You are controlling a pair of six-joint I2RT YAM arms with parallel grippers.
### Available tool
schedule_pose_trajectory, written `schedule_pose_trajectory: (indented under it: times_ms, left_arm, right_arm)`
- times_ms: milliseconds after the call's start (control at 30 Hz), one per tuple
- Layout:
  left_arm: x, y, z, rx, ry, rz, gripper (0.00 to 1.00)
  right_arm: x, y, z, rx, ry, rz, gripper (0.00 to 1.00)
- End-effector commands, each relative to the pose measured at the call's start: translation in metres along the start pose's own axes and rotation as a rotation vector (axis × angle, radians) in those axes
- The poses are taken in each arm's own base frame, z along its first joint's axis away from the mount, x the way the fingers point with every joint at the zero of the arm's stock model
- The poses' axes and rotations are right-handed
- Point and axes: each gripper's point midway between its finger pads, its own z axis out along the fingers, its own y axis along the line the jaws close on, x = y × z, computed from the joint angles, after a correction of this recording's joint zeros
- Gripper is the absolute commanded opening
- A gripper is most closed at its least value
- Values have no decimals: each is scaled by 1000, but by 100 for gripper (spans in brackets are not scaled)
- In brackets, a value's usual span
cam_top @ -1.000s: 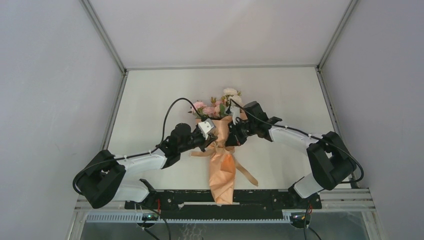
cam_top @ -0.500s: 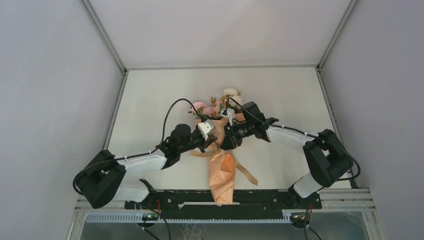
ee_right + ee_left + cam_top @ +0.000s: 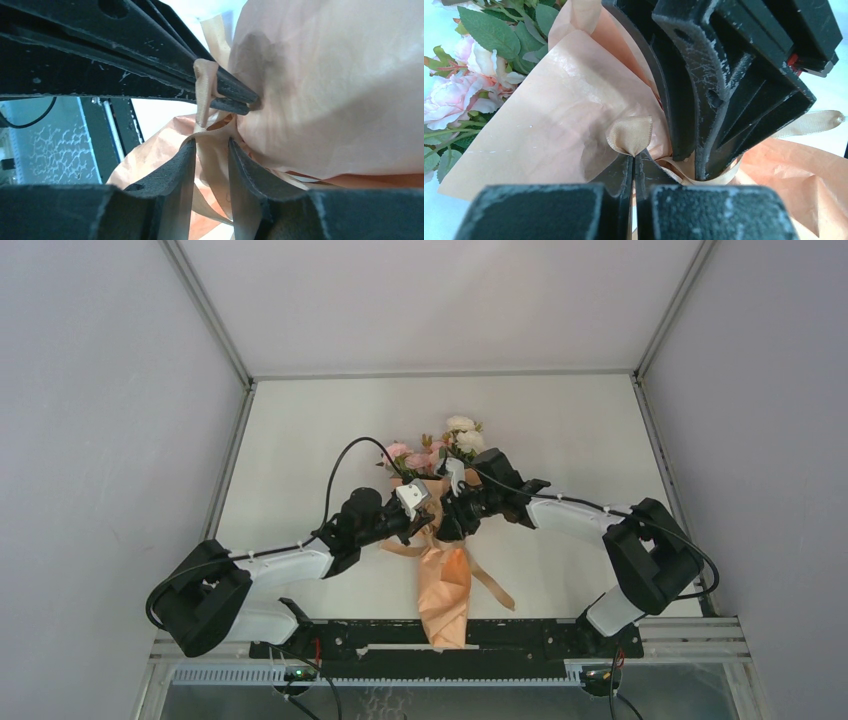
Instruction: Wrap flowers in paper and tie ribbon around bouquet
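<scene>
The ribbon hangs slack at the middle of the bouquet, so next my right gripper pinches the ribbon's loose piece (image 3: 214, 165) and pulls while my left gripper keeps hold of the small loop.
The bouquet (image 3: 446, 585) lies mid-table, an orange-tan paper (image 3: 544, 120) cone with its narrow end toward the arms. Pink and cream flowers (image 3: 440, 450) show at its far end. A tan ribbon (image 3: 630, 134) circles its waist, one tail (image 3: 495, 592) trailing right. My left gripper (image 3: 634, 156) is shut on a small ribbon loop against the paper. Facing it, my right gripper (image 3: 211, 142) stands open at the waist, and a ribbon strip (image 3: 215, 165) runs loose between its fingers. The left gripper's fingers (image 3: 225, 95) pinch the ribbon just above.
The black base rail (image 3: 440, 635) runs along the near edge under the cone's tip. Grey enclosure walls (image 3: 110, 420) close in both sides. A black cable (image 3: 345, 465) arcs over the left arm.
My right gripper has opened from shut and shifted left, closer to the left gripper at the bouquet's waist. The left gripper kept its hold on the ribbon loop.
</scene>
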Motion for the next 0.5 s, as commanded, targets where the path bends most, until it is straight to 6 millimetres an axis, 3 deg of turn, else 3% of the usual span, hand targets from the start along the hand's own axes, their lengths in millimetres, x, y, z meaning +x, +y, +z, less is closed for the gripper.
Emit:
schedule_pose_trajectory:
  times_ms: [0,333,400,467]
  left_arm:
    - [-11,2,-4,-7,-51,35,0]
    - [-10,3,-3,-6,-46,36,0]
    - [-10,3,-3,-6,-43,36,0]
    - [-10,2,-3,-4,-43,36,0]
  right_arm:
    - [-6,-6,3,36,-24,-72,39]
    - [12,10,7,-79,41,-70,44]
    - [12,12,6,-94,43,-70,42]
    - [13,11,6,-91,44,-64,34]
